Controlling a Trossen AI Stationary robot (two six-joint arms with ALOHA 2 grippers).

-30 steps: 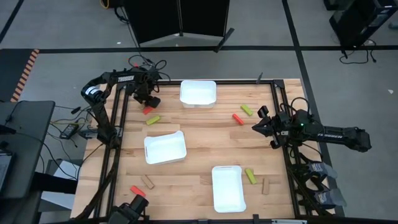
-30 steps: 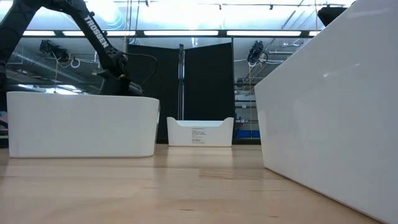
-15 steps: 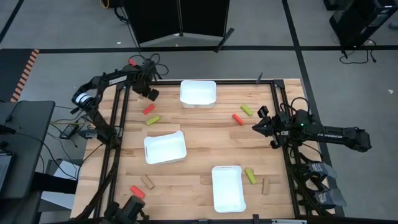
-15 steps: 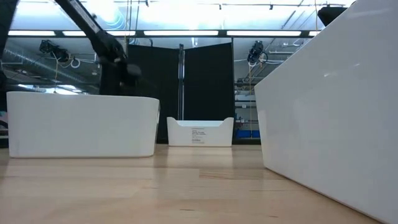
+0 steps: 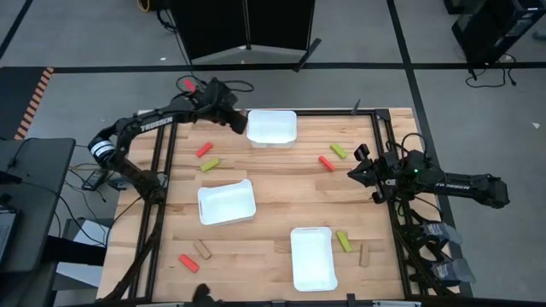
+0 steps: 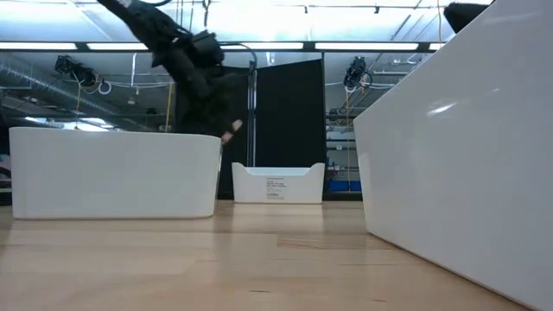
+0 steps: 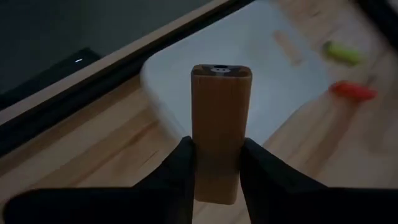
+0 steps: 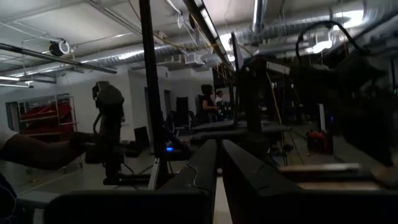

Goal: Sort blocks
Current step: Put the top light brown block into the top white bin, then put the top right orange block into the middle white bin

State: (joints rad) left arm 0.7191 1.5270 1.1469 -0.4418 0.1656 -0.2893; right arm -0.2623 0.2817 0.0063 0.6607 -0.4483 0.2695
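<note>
My right gripper is going to close on the long sides of the red block [image 5: 326,163] that is lying closest to it, beside the yellow-green block.
My left gripper [image 5: 235,120] hovers at the left rim of the far white tray [image 5: 272,128] and is shut on a tan block [image 7: 219,124]. In the low view it shows above the left tray's wall, with a tan tip at the left gripper [image 6: 228,133]. Loose blocks lie flat on the table: red [image 5: 203,150], yellow-green [image 5: 210,164], red [image 5: 326,163], yellow-green [image 5: 339,151], yellow-green [image 5: 343,241], tan [image 5: 364,255], red [image 5: 188,263], tan [image 5: 202,249]. No block [image 7: 287,46] lies in the far tray. My right gripper [image 5: 355,170] waits shut at the table's right edge. My left gripper pinches the tan block between its two fingers [image 7: 180,168], on the long side faces at its lower half [image 7: 215,180]. The block lies along the fingers, and its free end [image 7: 220,71] sticks out past them. It is lifted clear of the table, over the wood beside the far tray.
Two more white trays stand on the table, one at mid-left [image 5: 227,203] and one near the front edge [image 5: 312,257]. A black frame rail [image 5: 162,179] runs along the table's left side. Bare wood lies between the trays in the middle.
My left gripper has risen from the table's far left part, by the red and yellow-green blocks, and swung toward the right to the far tray, closing on the tan block. The right arm has kept still.
</note>
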